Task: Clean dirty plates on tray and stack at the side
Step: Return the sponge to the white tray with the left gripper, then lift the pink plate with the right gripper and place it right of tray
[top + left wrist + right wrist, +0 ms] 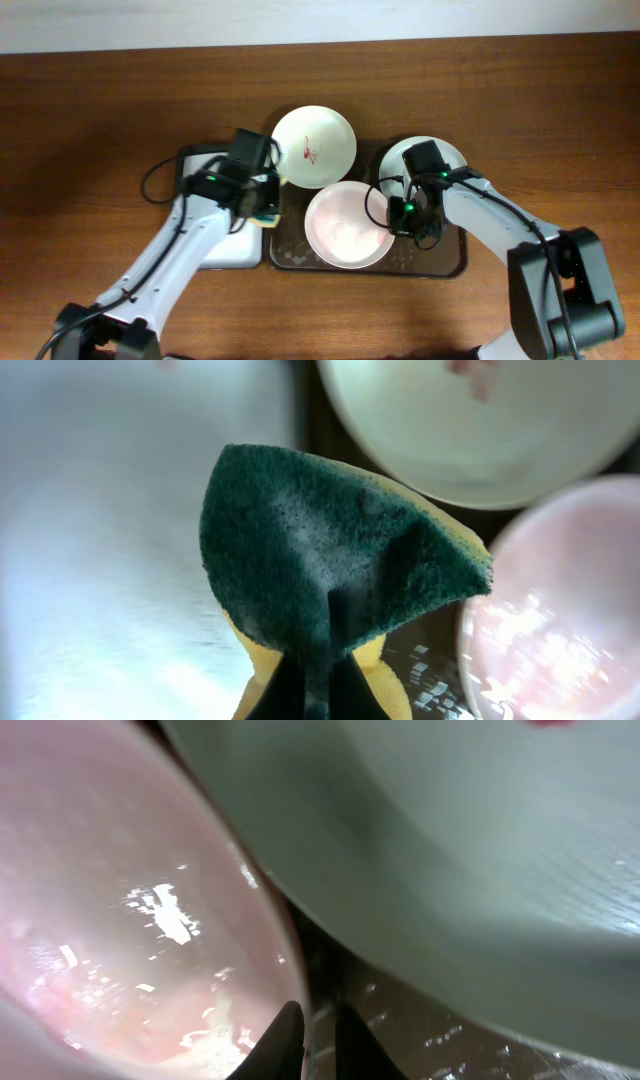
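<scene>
My left gripper needs to let go of the soapy sponge on the smaller white-bottomed tray (pixel 238 224) (pixel 222 618), near the dark tray.
The dark tray (pixel 440 262) holds a wet, pink-smeared white plate (pixel 347 224) at its middle. A white plate with a red squiggle (pixel 314 146) rests on the tray's far edge. A pale green plate (pixel 445 155) sits at the far right, partly hidden under my right arm. My right gripper (pixel 402 214) is shut on the wet plate's right rim, one finger inside and one outside (pixel 312 1042). My left gripper (pixel 262 212) is shut on a green-and-yellow soapy sponge (pixel 330 560), held over the tray's left edge, beside the wet plate (pixel 560 600).
A smaller white-bottomed tray (pixel 228 245) lies to the left of the dark tray, under my left arm. Brown wooden table (pixel 90 150) lies all around. A pale wall strip runs along the far edge.
</scene>
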